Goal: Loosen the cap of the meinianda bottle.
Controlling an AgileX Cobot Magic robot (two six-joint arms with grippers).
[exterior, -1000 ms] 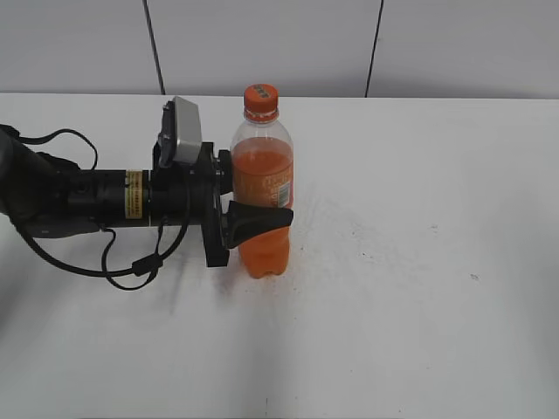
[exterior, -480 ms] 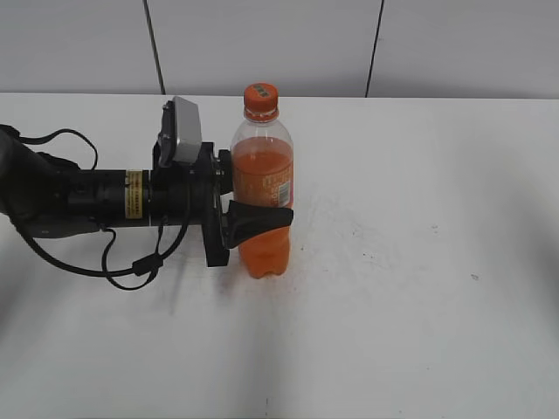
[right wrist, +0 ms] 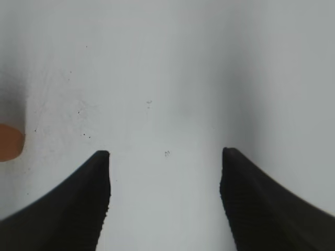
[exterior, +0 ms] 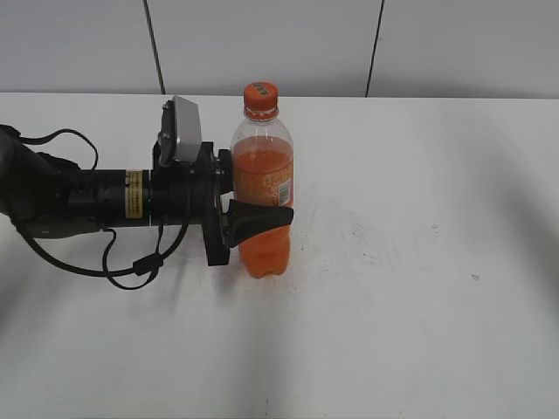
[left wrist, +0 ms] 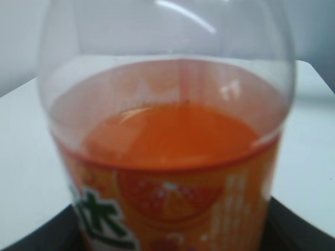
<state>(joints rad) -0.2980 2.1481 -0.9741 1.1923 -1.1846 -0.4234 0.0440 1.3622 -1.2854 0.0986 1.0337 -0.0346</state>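
Observation:
My right gripper needs to close around the orange cap [exterior: 261,98] on top of the meinianda bottle, because my left gripper already holds the bottle's waist.
The meinianda bottle [exterior: 262,188] stands upright on the white table, full of orange drink, with its orange cap [exterior: 260,96] on top. My left gripper [exterior: 253,214] comes in from the left and is shut on the bottle's waist; one black finger shows across its front. In the left wrist view the bottle [left wrist: 172,157] fills the frame, with black jaw edges at the lower corners. My right gripper [right wrist: 165,157] is open and empty over bare table; it is not in the exterior view. An orange bit of the bottle [right wrist: 9,142] shows at the left edge of the right wrist view.
The white table [exterior: 419,288] stretches right and in front of the bottle. A grey panelled wall [exterior: 262,44] runs along the back edge. The left arm's black cable [exterior: 131,266] loops on the table at the left.

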